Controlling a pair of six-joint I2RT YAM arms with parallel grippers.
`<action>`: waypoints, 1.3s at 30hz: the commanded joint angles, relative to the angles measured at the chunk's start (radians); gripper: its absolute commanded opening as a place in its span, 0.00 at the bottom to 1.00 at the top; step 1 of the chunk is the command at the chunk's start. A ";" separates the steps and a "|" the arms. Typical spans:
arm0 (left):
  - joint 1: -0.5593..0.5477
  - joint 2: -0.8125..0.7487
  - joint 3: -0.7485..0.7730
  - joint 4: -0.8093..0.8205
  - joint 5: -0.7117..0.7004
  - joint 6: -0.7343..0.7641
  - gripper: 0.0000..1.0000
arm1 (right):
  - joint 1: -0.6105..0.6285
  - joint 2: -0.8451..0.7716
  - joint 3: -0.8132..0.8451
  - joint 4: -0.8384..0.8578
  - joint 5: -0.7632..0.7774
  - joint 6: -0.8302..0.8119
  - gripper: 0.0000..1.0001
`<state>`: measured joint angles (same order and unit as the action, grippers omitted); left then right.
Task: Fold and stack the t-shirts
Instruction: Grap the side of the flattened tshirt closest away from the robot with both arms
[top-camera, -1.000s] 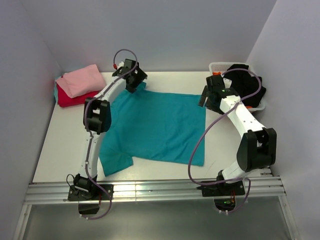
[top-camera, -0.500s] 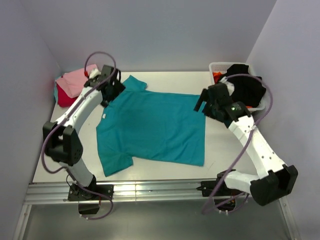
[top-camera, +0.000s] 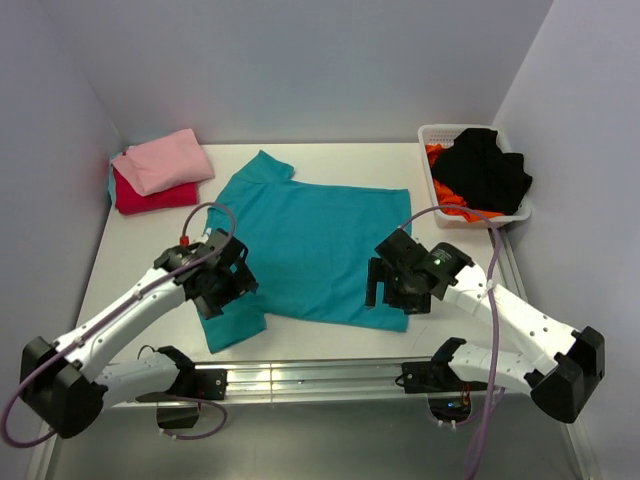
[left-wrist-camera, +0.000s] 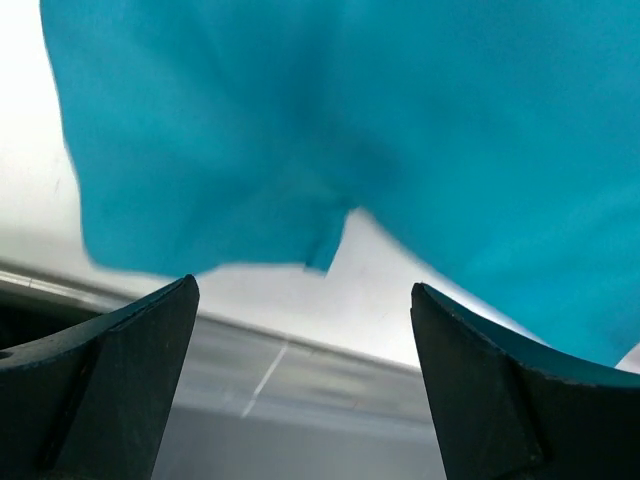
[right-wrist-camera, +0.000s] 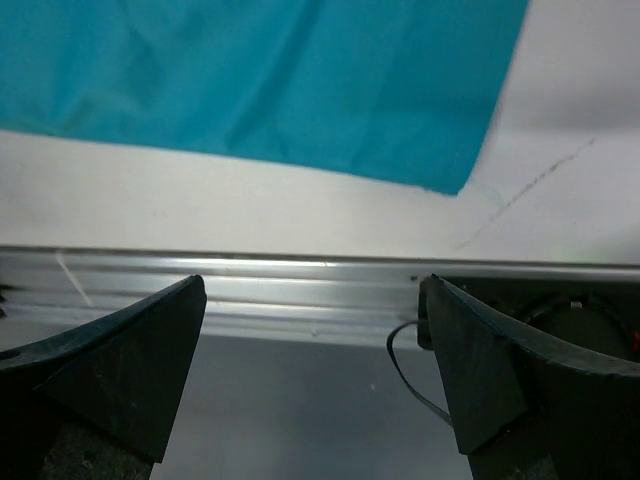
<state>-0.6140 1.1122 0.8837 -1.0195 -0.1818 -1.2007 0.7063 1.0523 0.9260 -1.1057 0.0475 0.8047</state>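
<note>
My right gripper is going to close on the near corner (top-camera: 402, 326) (right-wrist-camera: 449, 184) of the teal t-shirt's bottom hem, because that corner gets folded toward the back.
A teal t-shirt (top-camera: 310, 240) lies spread flat in the middle of the white table (top-camera: 130, 270). My left gripper (top-camera: 222, 285) hovers open over its near left sleeve; in the left wrist view the sleeve (left-wrist-camera: 200, 180) lies ahead of the wide-apart fingers (left-wrist-camera: 110, 380). My right gripper (top-camera: 395, 285) hovers open over the shirt's near right corner, which shows in the right wrist view (right-wrist-camera: 440, 170). A folded pink shirt (top-camera: 162, 160) lies on a red one (top-camera: 150, 195) at the back left. A black shirt (top-camera: 485, 170) and an orange one (top-camera: 455, 205) fill the white basket (top-camera: 435, 132).
The basket stands at the back right corner. An aluminium rail (top-camera: 310, 380) runs along the table's near edge; it also shows in the right wrist view (right-wrist-camera: 300, 290). Grey walls close in the left, back and right sides.
Both arms have swung from the shirt's far corners toward me, down to its near edge. The teal shirt lies as before; neither gripper has taken hold of anything.
</note>
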 joint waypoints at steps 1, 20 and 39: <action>-0.050 -0.072 -0.057 -0.119 0.079 -0.069 0.93 | 0.053 -0.041 -0.032 -0.079 -0.012 0.060 0.98; -0.306 -0.328 -0.267 -0.327 -0.129 -0.807 0.89 | 0.056 0.066 0.033 0.027 -0.043 -0.015 0.99; -0.191 -0.017 -0.448 0.133 -0.016 -0.490 0.82 | 0.056 0.146 0.056 0.032 -0.031 -0.082 1.00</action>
<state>-0.8146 1.0718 0.5022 -0.9733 -0.2321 -1.7153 0.7570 1.1839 0.9375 -1.0847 -0.0010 0.7414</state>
